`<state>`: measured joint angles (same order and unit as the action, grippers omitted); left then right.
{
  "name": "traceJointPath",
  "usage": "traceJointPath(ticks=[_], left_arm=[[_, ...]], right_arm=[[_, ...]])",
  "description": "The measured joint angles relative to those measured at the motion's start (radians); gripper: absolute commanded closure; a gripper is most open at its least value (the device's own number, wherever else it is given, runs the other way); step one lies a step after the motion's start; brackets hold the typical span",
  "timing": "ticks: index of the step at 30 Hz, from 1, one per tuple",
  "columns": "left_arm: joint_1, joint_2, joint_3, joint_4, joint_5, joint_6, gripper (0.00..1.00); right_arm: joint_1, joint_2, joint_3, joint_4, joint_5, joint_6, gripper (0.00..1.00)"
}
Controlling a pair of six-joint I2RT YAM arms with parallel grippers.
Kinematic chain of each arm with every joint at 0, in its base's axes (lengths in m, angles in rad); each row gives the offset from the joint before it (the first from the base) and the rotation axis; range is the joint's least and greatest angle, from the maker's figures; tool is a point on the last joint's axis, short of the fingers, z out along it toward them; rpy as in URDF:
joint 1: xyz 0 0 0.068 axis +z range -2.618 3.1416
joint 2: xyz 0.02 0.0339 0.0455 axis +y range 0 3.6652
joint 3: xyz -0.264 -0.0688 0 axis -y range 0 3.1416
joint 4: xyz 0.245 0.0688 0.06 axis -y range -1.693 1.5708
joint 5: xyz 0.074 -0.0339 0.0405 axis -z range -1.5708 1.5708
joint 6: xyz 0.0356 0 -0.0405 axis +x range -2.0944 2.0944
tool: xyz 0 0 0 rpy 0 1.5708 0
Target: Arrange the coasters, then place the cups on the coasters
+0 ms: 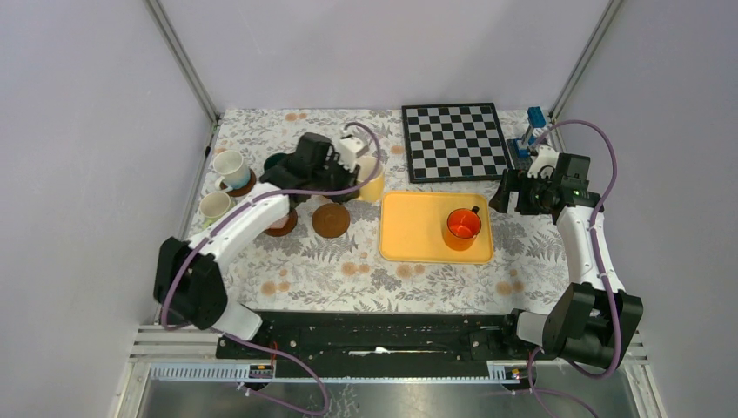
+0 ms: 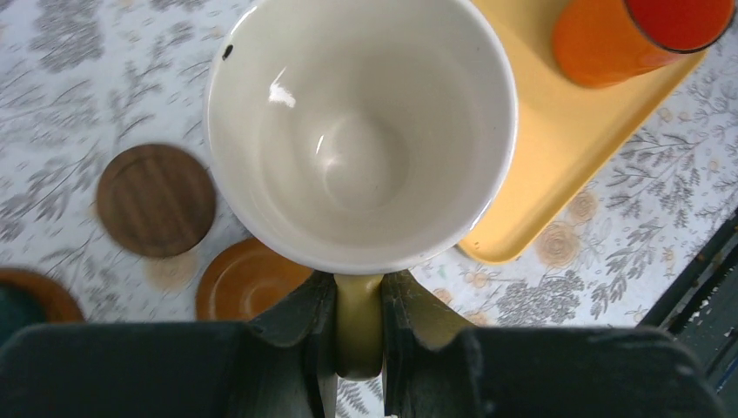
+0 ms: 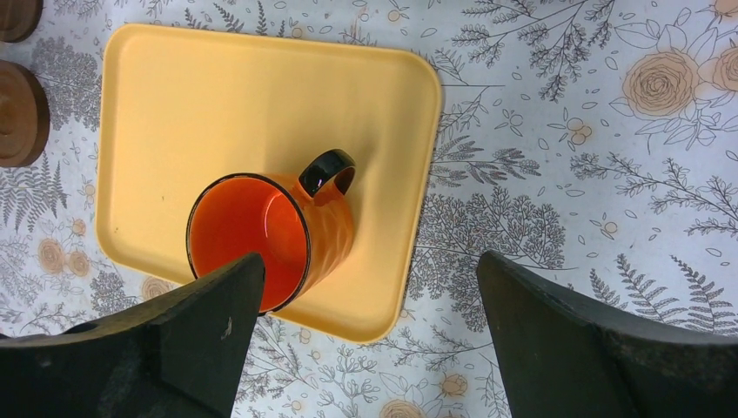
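The cream-yellow cup will go down from my left gripper onto the bare lighter brown coaster (image 1: pixel 331 219) (image 2: pixel 250 280) beside the yellow tray. The cup is still held above the cloth.
My left gripper (image 2: pixel 358 305) is shut on the handle of a cream-yellow cup (image 2: pixel 361 131), held above the cloth beside the tray's left end (image 1: pixel 372 181). Below it lie a bare dark-brown coaster (image 2: pixel 155 200) and a lighter brown one (image 2: pixel 248 279). In the top view one coaster (image 1: pixel 331 220) lies bare and another (image 1: pixel 280 223) is partly under the arm. A white and pale blue cup (image 1: pixel 231 167) sits on a coaster (image 1: pixel 245 185). An orange cup (image 3: pixel 261 235) stands on the yellow tray (image 3: pixel 218 113). My right gripper (image 3: pixel 370 287) hangs open, right of and above that cup.
A pale cup (image 1: pixel 215 205) stands near the left edge. A checkerboard (image 1: pixel 454 141) lies at the back right, with a small blue object (image 1: pixel 533 131) beside it. Two coasters (image 3: pixel 17 113) show at the left edge of the right wrist view.
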<state>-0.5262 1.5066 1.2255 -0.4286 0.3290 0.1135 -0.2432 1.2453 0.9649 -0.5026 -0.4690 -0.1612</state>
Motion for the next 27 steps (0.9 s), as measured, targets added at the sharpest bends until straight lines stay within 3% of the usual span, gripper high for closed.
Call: traceJointPath(ticks=[7, 17, 27], left_arm=[[0.126, -0.125, -0.153, 0.031, -0.001, 0.023, 1.00], [0.138, -0.209, -0.353, 0.056, -0.031, 0.079, 1.00], [0.201, -0.255, -0.438, 0.119, -0.039, 0.100, 1.00]], right_arm=[[0.000, 0.000, 0.000, 0.000, -0.020, -0.001, 0.02], [0.000, 0.000, 0.000, 0.000, -0.023, -0.001, 0.02], [0.000, 0.001, 0.000, 0.000, -0.039, -0.001, 0.02]])
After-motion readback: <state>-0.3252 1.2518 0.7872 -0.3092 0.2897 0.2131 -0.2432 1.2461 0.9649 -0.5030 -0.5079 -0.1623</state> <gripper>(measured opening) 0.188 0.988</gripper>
